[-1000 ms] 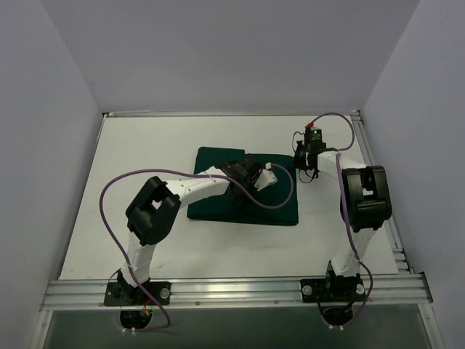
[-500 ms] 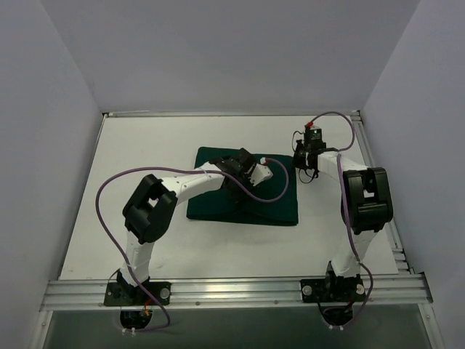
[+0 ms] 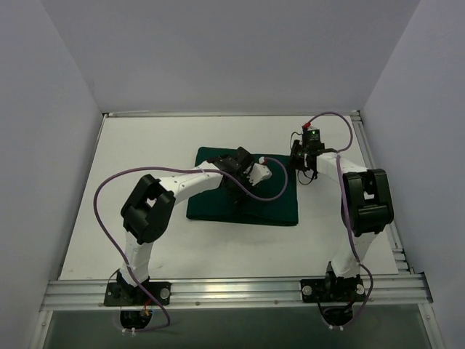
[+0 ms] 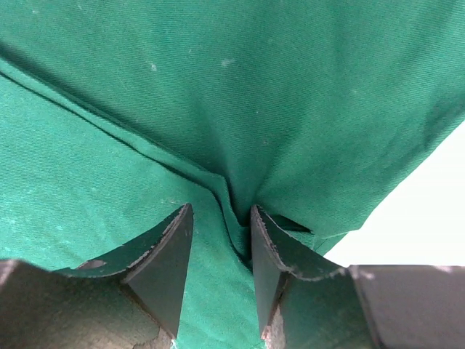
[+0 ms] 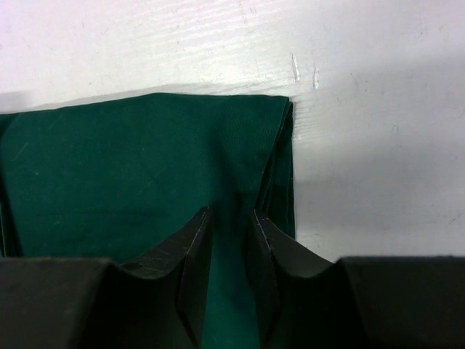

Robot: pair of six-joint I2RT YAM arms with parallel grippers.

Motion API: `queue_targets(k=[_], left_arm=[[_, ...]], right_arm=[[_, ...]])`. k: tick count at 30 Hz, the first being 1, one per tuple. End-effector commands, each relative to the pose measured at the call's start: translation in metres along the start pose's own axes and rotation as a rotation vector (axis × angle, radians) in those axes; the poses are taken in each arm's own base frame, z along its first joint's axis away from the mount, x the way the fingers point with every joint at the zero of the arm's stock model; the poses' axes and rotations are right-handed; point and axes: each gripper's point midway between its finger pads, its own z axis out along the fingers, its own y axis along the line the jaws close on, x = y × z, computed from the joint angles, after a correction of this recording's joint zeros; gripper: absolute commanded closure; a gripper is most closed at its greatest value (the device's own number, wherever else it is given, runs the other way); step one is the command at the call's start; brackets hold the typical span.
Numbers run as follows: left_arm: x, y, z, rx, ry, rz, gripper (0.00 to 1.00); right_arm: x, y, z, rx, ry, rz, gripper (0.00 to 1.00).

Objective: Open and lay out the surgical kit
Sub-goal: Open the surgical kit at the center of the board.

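The wrap's raised edge bunches up against a finger of my left gripper. My left gripper will close and pinch the wrap's edge (image 4: 306, 234) by its corner before it unfolds the wrap.
The surgical kit is a dark green cloth wrap (image 3: 247, 200), folded shut on the white table. The steel tray and the instruments are hidden inside it. My left gripper (image 3: 243, 174) is down at the middle of the wrap's near edge. In the left wrist view its narrow jaws (image 4: 221, 218) stand apart at a raised fold of the green cloth (image 4: 232, 109), which bunches up against one of them. My right gripper (image 3: 299, 166) is at the wrap's far right corner. In the right wrist view its jaws (image 5: 231, 214) stand narrowly apart with the cloth corner (image 5: 145, 167) between them, beside its layered edge.
The white table (image 3: 145, 167) is walled by plain panels on the left, back and right. An aluminium rail (image 3: 232, 291) runs along the near edge and carries both arm bases. The left arm's purple cable (image 3: 280, 193) loops over the wrap.
My left gripper has shifted slightly left and away over the wrap. My right gripper has edged a little left at the corner. The wrap's outline looks the same.
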Motion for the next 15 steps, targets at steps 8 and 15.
queue_targets(k=[8, 15], left_arm=[[-0.019, 0.005, -0.032, 0.012, -0.076, -0.018, 0.44], [-0.012, 0.003, -0.032, 0.034, -0.061, -0.028, 0.48]], right_arm=[[0.024, 0.004, 0.003, -0.011, 0.051, -0.004, 0.73], [0.036, 0.004, 0.009, -0.006, 0.076, -0.006, 0.84]])
